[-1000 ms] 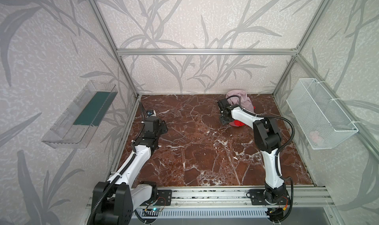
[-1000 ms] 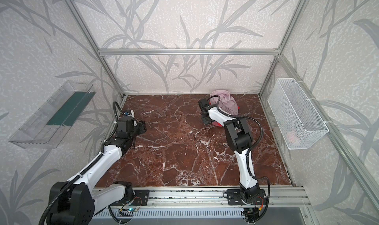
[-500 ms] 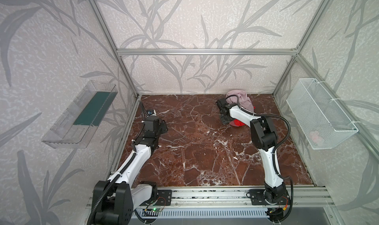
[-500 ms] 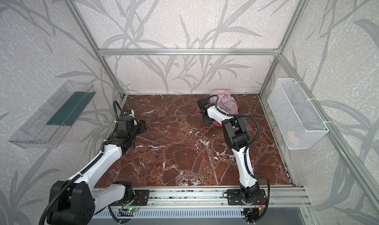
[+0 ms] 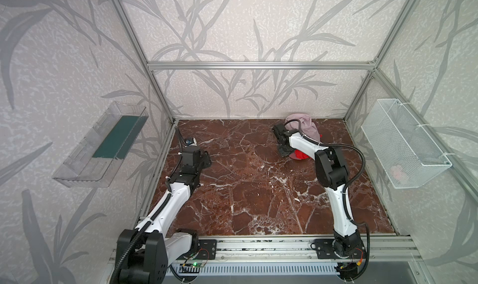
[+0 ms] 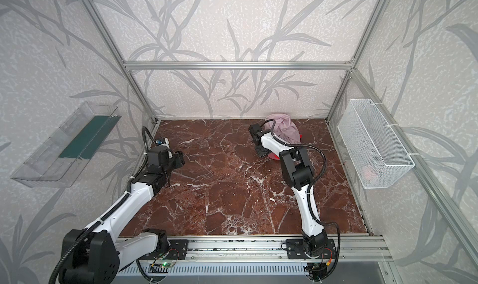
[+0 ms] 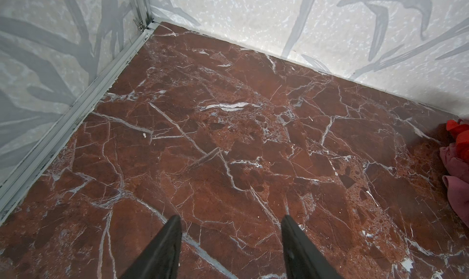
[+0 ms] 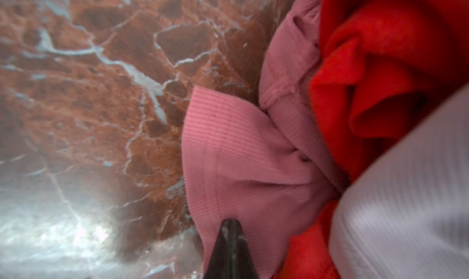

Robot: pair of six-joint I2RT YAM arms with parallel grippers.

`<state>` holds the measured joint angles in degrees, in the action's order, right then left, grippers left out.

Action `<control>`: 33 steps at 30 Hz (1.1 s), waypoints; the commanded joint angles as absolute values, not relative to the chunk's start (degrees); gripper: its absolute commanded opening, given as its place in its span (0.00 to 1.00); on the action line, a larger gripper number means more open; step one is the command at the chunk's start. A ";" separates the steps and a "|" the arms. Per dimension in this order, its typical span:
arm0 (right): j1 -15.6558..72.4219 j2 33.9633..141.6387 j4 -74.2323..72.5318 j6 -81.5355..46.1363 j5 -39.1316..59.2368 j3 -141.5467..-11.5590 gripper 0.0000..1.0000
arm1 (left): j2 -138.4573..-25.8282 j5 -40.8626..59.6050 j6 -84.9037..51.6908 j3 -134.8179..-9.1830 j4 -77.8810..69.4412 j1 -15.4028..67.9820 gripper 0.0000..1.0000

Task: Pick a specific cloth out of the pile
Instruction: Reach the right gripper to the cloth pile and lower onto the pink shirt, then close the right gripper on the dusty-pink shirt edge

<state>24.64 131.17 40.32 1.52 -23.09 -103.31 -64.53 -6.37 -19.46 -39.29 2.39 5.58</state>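
Note:
The shut fingers of my right gripper rest on the smooth side of the dusty rose cloth, so I should open them and pinch a fold (image 8: 214, 238) next to the cloth's hem before I lift.
The pile (image 5: 304, 127) (image 6: 284, 130) lies at the back right of the marble floor, and its red cloth (image 5: 300, 154) shows beside my right gripper (image 5: 283, 153) (image 6: 261, 153). In the right wrist view the right gripper (image 8: 229, 223) is shut just over the cloth (image 8: 241, 158), a ribbed dusty rose piece. It lies against the red cloth (image 8: 380, 61) and a pale lilac cloth (image 8: 406, 201). My left gripper (image 7: 231, 220) (image 5: 207, 158) hovers open over bare floor at the left, with nothing between its fingers. The cloth (image 7: 456, 188) shows at the edge of its view.
A white wire basket (image 5: 403, 143) hangs on the right wall with a small pink thing (image 5: 398, 171) inside. A clear shelf (image 5: 103, 145) with a green liner hangs on the left wall. Aluminium rails border the marble floor (image 5: 258, 187).
The right jaws are over the dusty rose cloth at the pile's near edge, and the right arm has shifted slightly. The left arm has stayed put.

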 commanded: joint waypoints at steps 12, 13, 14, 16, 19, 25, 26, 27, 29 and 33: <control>25.82 123.94 40.38 3.54 -23.97 -96.33 0.52 | -61.48 -7.12 -19.97 -38.64 2.90 5.88 0.61; 25.84 124.22 40.06 3.67 -24.23 -96.26 0.51 | -61.44 -7.13 -19.96 -38.63 2.98 5.85 0.61; 25.84 124.51 39.80 3.82 -24.38 -96.32 0.51 | -61.31 -7.21 -19.94 -38.48 2.99 5.82 0.61; 25.84 125.61 39.81 3.96 -24.18 -97.18 0.49 | -61.10 -7.38 -19.95 -38.38 3.12 5.83 0.61; 25.84 127.65 40.92 3.81 -24.16 -99.55 0.49 | -60.82 -7.64 -19.78 -38.40 3.58 5.80 0.61; 25.84 131.58 43.75 4.37 -26.60 -103.50 0.47 | -60.50 -8.00 -19.43 -38.31 3.98 5.81 0.61; 25.84 132.03 43.97 4.52 -26.86 -103.94 0.46 | -60.50 -8.08 -19.23 -38.36 4.09 5.84 0.61; 25.84 132.37 44.16 4.57 -27.00 -104.28 0.44 | -60.55 -8.18 -19.17 -38.41 4.07 5.81 0.61; 25.82 133.22 45.15 4.64 -28.09 -105.27 0.41 | -60.72 -8.35 -19.07 -38.52 4.08 5.83 0.61; 25.75 134.11 45.90 5.08 -30.21 -106.41 0.32 | -61.17 -8.10 -18.98 -39.02 4.00 5.80 0.61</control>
